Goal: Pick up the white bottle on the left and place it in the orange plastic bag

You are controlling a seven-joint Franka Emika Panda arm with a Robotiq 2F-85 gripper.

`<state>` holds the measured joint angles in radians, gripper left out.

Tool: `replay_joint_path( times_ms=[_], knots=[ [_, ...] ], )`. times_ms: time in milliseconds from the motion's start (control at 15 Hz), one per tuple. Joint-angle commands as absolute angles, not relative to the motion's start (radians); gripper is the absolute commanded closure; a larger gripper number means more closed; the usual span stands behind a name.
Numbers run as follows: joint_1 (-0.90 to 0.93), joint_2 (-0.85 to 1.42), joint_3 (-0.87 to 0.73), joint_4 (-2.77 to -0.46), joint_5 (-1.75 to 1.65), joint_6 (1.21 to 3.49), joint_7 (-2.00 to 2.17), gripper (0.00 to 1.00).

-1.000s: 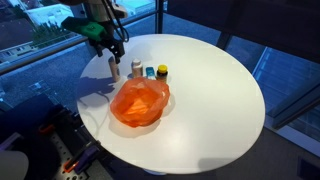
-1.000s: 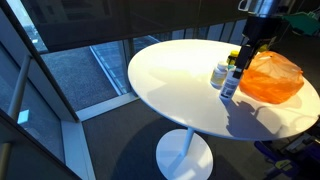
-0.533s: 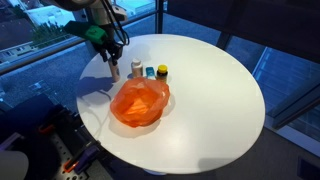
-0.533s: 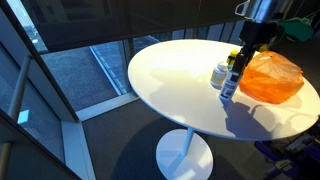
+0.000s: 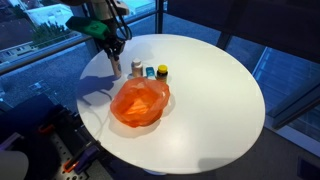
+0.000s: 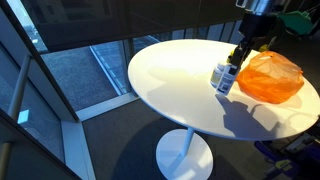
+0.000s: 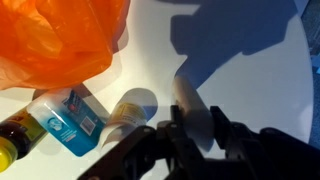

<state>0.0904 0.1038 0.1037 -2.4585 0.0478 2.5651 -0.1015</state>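
The robot's gripper needs to release the white bottle inside the orange plastic bag's edge [image 5: 153, 91] [image 7: 24, 70] that is nearest the blue bottle.
The white bottle [image 7: 187, 95] stands at the left end of a short row of bottles on the round white table [image 5: 210, 90], and my gripper [image 7: 195, 112] is shut on it from above, a finger on each side. In both exterior views the gripper [image 5: 115, 58] [image 6: 237, 62] sits over the top of the bottle [image 5: 114, 70] [image 6: 226, 82]. I cannot tell whether the bottle's base still touches the table. The orange plastic bag [image 5: 140, 102] [image 6: 270, 78] [image 7: 60, 40] lies crumpled on the table just beside the row.
Three other bottles stand in the row: a beige-capped one [image 7: 125, 115] [image 5: 137, 69], a blue one [image 7: 70, 122] [image 5: 150, 72] and a dark one with a yellow cap [image 7: 10, 140] [image 5: 162, 71]. The table edge [image 5: 88, 75] runs close behind the gripper, with glass walls beyond.
The jaws, open around the white bottle a second ago, have closed on it. The arm has hardly moved and the other bottles and the bag stay put.
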Motion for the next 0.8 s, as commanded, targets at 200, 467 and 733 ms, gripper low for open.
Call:
replay_joint_path(
  times_ms=[200,467,733],
  knots=[
    [0.051,0.005,0.046,-2.400,0.008,2.445,-0.044,0.90],
    [0.019,-0.027,0.012,-2.318,0.006,2.295,-0.025,0.89],
    [-0.014,-0.042,-0.017,-2.250,-0.022,2.184,0.022,0.89]
  ],
)
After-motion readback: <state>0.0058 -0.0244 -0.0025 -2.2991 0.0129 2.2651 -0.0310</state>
